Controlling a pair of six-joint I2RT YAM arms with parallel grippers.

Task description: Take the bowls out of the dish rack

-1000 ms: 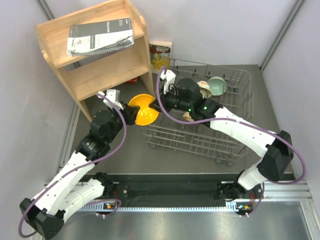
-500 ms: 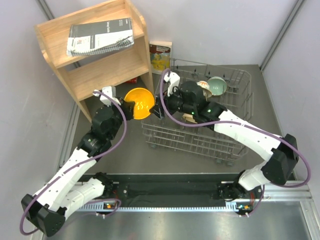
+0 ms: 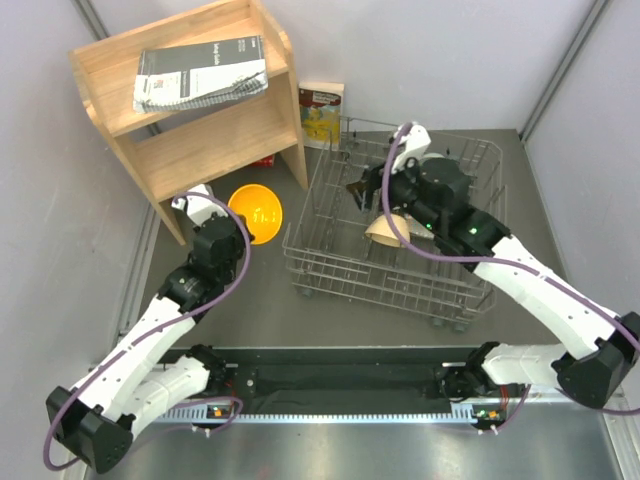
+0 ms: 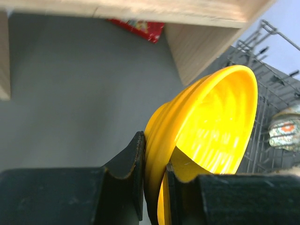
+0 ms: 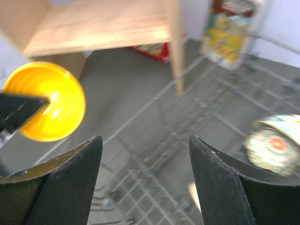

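I will release the orange-yellow bowl from my left gripper on the grey table point(image 3: 263, 259) beside the dish rack's near corner.
The orange-yellow bowl point(image 3: 256, 211) hangs tilted over the table left of the dish rack point(image 3: 392, 291). My left gripper point(image 3: 240, 224) is shut on its rim. In the left wrist view its two fingers pinch the bowl's wall point(image 4: 206, 126) between them. My right gripper point(image 3: 360, 190) hovers open over the rack's left half, with nothing between its fingers point(image 5: 75, 173). A tan-peach bowl point(image 3: 384, 230) leans inside the rack just under that arm. Further right in the rack point(image 5: 154, 154), a cream floral bowl point(image 5: 274, 145) shows in the right wrist view. Other bowls are hidden by the arm.
A wooden shelf point(image 3: 200, 115) stands at the back left with a booklet point(image 3: 200, 72) on top. A red packet point(image 4: 138, 27) lies under it. A yellow-and-white box point(image 3: 322, 112) leans on the back wall beside the rack. Grey walls close in both sides.
My right gripper opened, let go of the orange-yellow bowl and drew back right over the rack. My left gripper kept the bowl and carried it left, toward the shelf.
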